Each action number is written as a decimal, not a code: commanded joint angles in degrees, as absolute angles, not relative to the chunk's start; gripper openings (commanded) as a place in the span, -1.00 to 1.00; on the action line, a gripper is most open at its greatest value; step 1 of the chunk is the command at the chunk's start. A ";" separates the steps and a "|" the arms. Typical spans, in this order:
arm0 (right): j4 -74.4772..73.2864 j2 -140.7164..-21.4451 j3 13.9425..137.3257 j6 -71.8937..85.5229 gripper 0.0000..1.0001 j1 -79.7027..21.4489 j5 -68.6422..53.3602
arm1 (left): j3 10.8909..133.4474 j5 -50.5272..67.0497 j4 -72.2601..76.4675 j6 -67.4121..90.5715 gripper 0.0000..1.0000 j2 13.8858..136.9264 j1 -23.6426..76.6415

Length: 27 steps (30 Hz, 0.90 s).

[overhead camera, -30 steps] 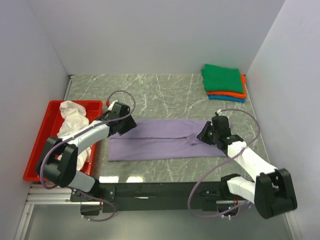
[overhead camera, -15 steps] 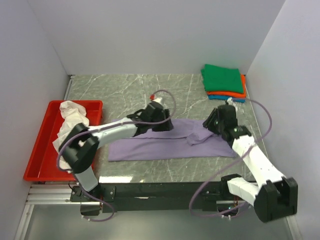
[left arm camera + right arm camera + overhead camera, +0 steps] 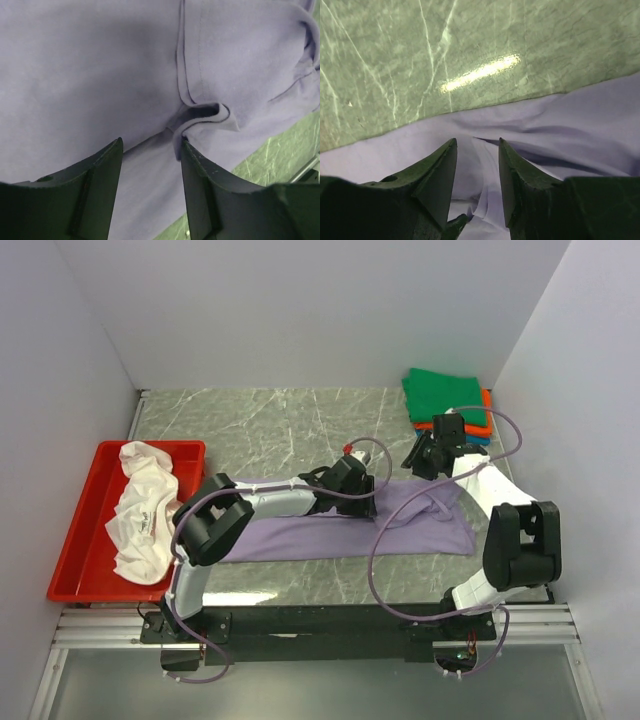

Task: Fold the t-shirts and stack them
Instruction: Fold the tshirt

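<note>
The robot's right gripper will next close on the pointed end of the rumpled fold [image 3: 397, 488] [image 3: 476, 140] in the lavender t-shirt, near the t-shirt's back edge.
A lavender t-shirt [image 3: 300, 530] lies spread across the middle of the green marble table, with a rumpled fold at its right end [image 3: 420, 510]. My left gripper [image 3: 364, 503] hangs open just over the shirt's right half, and a curled hem [image 3: 205, 112] lies beside its right finger [image 3: 200, 180]. My right gripper [image 3: 421, 464] stands open at the shirt's far right edge, a loose ridge of lavender cloth [image 3: 485, 165] lying between its jaws. A white t-shirt [image 3: 143, 508] lies crumpled in the red tray. Green [image 3: 446, 397], orange [image 3: 487, 418] and teal [image 3: 470, 438] t-shirts lie folded in one stack.
The shallow red tray [image 3: 80, 540] sits at the left edge of the table. The folded stack is at the back right corner beside the right wall. Grey walls close in the table on three sides. Bare marble [image 3: 270, 430] shows behind the lavender shirt.
My left arm has swung from the shirt's left end across to its right half. My right gripper has moved from the bunched cloth near the front back to the far edge, its jaws now wider.
</note>
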<state>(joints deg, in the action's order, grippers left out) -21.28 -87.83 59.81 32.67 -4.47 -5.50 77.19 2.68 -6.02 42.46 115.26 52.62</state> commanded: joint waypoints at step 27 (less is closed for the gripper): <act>-19.16 -89.39 55.81 30.67 -0.17 -6.68 -0.09 | 78.84 6.68 -1.49 44.56 -0.61 116.63 56.95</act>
<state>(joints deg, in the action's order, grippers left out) -19.29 -92.88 56.84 31.38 -6.50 -3.42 77.84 5.85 -3.64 44.01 117.10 56.25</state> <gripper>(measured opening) 0.421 0.219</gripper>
